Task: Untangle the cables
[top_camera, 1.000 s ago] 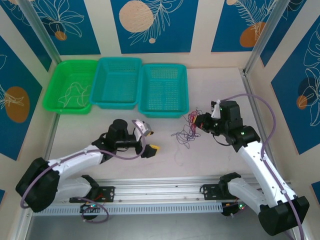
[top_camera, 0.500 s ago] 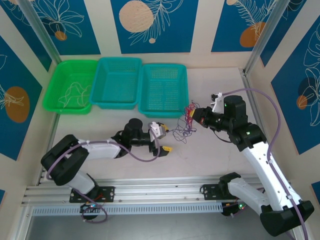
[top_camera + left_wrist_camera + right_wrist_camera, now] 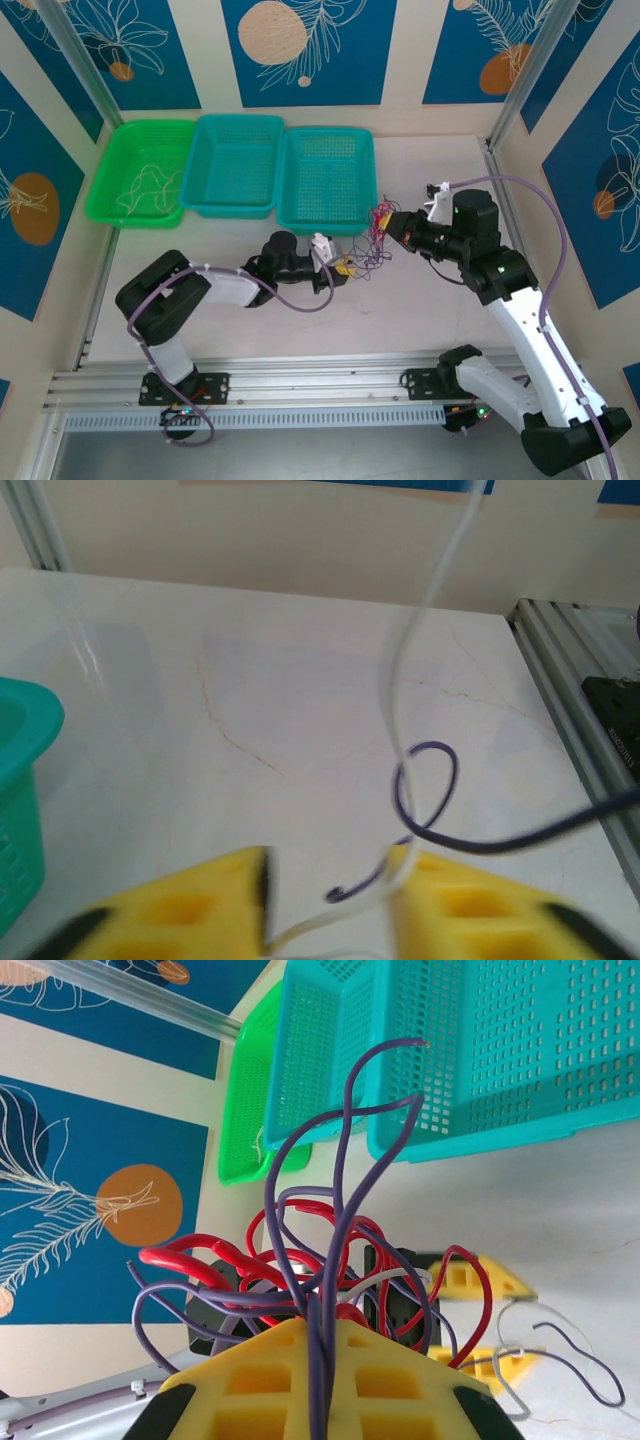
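The whitish wire lies loosely at a slant across the left gripper's open fingers, next to a purple end, so the robot should pinch the whitish wire alone [image 3: 330, 917] before it pulls the knot away.
The cables [image 3: 372, 240] are a small knot of thin purple, red and whitish wires hanging just in front of the teal baskets. My right gripper [image 3: 392, 224] is shut on the knot; purple strands are pinched between its yellow fingers [image 3: 325, 1332] and the loops [image 3: 330, 1240] fan out above. My left gripper [image 3: 343, 268] sits at the knot's lower left. Its yellow jaws [image 3: 330, 905] stand a small gap apart, blurred. A whitish wire [image 3: 400, 680] and a purple end [image 3: 440, 780] cross that gap loosely.
Three baskets line the back: a green one [image 3: 150, 125] with thin pale wires inside, and two teal ones [image 3: 240, 120] [image 3: 325, 133]. The right teal basket's wall [image 3: 500, 1050] is close behind the knot. An aluminium rail [image 3: 580, 710] runs along the table's front edge.
My left arm has stretched right from the table's middle to the knot, and its jaws have narrowed. My right gripper has lifted the knot slightly toward the baskets.
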Controlling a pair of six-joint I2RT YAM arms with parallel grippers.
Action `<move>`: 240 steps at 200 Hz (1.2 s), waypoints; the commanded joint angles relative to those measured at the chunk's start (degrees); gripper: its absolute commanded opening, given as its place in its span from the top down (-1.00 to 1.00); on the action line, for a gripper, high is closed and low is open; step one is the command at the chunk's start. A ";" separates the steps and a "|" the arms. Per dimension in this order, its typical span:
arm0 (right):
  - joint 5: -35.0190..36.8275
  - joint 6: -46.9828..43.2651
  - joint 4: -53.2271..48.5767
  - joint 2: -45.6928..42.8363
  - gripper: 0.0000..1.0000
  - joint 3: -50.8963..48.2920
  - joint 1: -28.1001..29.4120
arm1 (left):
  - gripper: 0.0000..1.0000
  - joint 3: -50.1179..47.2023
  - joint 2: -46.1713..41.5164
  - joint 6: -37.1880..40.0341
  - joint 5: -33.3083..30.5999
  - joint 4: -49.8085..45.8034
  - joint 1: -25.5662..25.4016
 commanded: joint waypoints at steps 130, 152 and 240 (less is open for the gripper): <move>5.78 -7.69 -14.37 -4.83 0.95 -10.97 -38.28 | 1.00 -14.19 -24.74 -3.90 -12.56 -10.92 3.06; 4.66 -7.29 -13.18 -3.69 0.94 -14.82 -42.96 | 1.00 -16.79 -30.93 -4.55 -16.60 -14.72 4.52; 9.09 -5.17 -10.79 -3.95 1.00 -20.38 -51.81 | 1.00 -21.17 -41.66 -8.71 -29.10 -25.70 7.52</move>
